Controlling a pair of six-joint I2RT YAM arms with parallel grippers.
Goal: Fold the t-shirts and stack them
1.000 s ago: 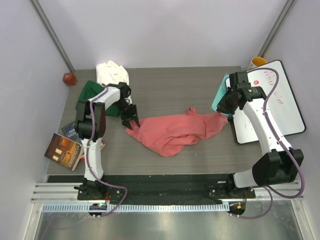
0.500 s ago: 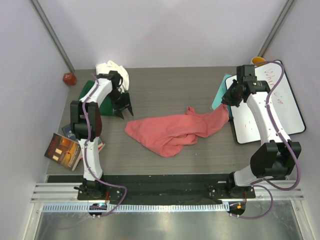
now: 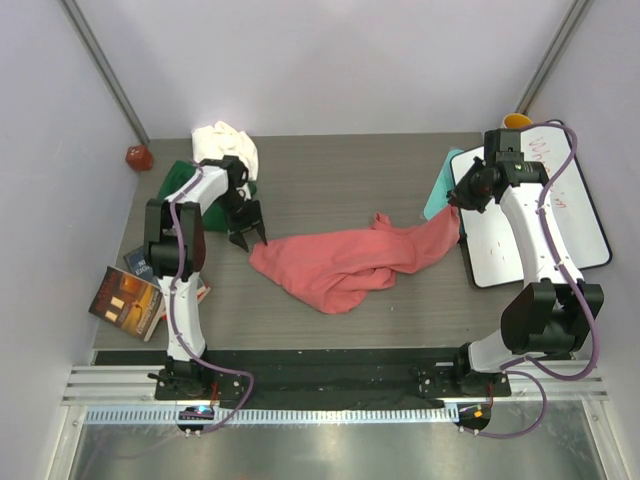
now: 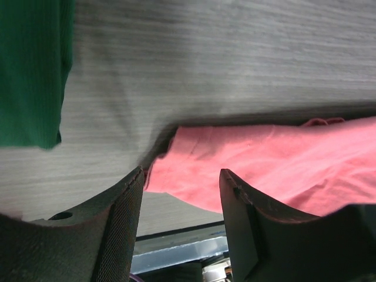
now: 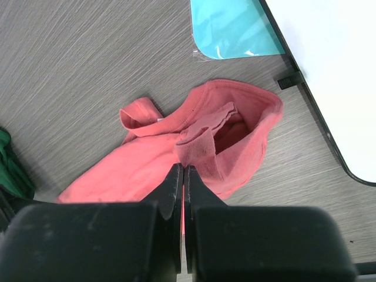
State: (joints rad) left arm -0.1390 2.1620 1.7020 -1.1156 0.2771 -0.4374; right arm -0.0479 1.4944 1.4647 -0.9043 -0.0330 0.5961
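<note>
My left gripper should pinch the t-shirt's opposite corner (image 3: 264, 258), as only my right gripper holds the crumpled salmon-pink t-shirt, so both can lift and stretch it before folding.
A salmon-pink t-shirt (image 3: 340, 265) lies crumpled mid-table. My right gripper (image 3: 463, 200) is shut on a fold of its right end (image 5: 202, 141), holding that end up off the table; its own jaws (image 5: 184, 168) press together on the cloth. My left gripper (image 3: 248, 228) hovers at the shirt's left corner, open, with nothing between its fingers (image 4: 123, 223). The pink cloth (image 4: 276, 158) lies just beyond them. A dark green t-shirt (image 3: 178, 182) sits at the back left, partly under the left arm, also in the left wrist view (image 4: 29, 70). A cream-white t-shirt (image 3: 225, 142) is bunched behind it.
A whiteboard (image 3: 560, 215) lies at the right, with a teal sheet (image 3: 438, 190) beside it and a yellow cup (image 3: 517, 122) behind. Glossy books (image 3: 125, 298) sit on the table's left front corner. A red object (image 3: 137, 157) rests at the back left.
The left gripper opened a little more at the pink shirt's left corner, drew back, then came partway back. The right gripper pulled the shirt's right end up and to the right.
</note>
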